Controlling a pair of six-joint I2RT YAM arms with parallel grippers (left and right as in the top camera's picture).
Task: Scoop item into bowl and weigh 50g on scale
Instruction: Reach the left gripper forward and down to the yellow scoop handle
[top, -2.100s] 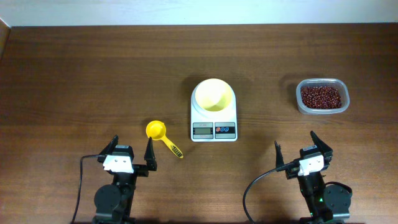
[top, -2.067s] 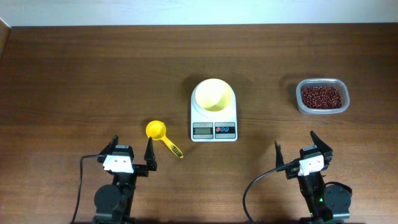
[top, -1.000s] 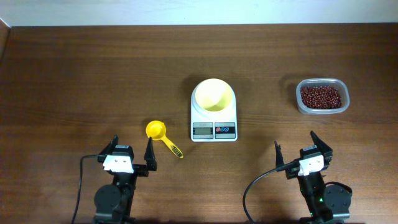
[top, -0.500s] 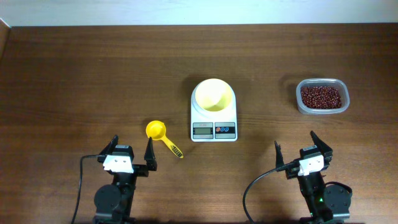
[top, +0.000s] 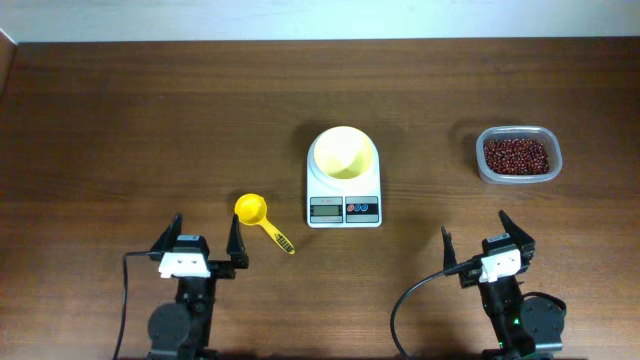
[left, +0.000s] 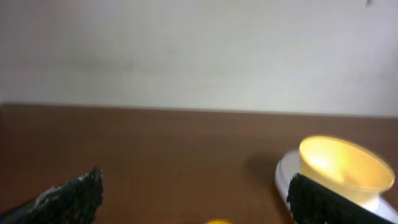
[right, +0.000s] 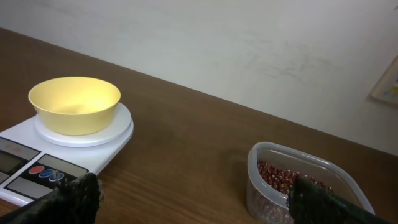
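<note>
I will next close my left gripper on the rim of the yellow scoop's cup (top: 240, 214), leaving the scoop's handle free.
The pale yellow bowl (top: 344, 153) sits on the white scale (top: 344, 210) at the table's middle. It is empty in the right wrist view, where bowl (right: 74, 102) and scale (right: 25, 165) lie at the left. The red-brown beans (top: 516, 156) fill a clear tub (top: 481, 165) at the right, and beans (right: 280, 177) show near the right finger. My left gripper (top: 206, 222) is open and empty, just near of the yellow scoop (top: 252, 209). My right gripper (top: 475, 225) is open and empty, near of the tub. The blurred left wrist view shows the left gripper (left: 194, 177), the bowl (left: 345, 167) and a sliver of scoop (left: 216, 221).
The brown wooden table (top: 150, 110) runs back to a pale wall (right: 249, 37). Black cables (top: 125, 300) loop beside both arm bases at the near edge.
My left gripper has shifted slightly to the left and turned a little; its wrist view is blurred. The right arm, scoop, bowl and tub are as before.
</note>
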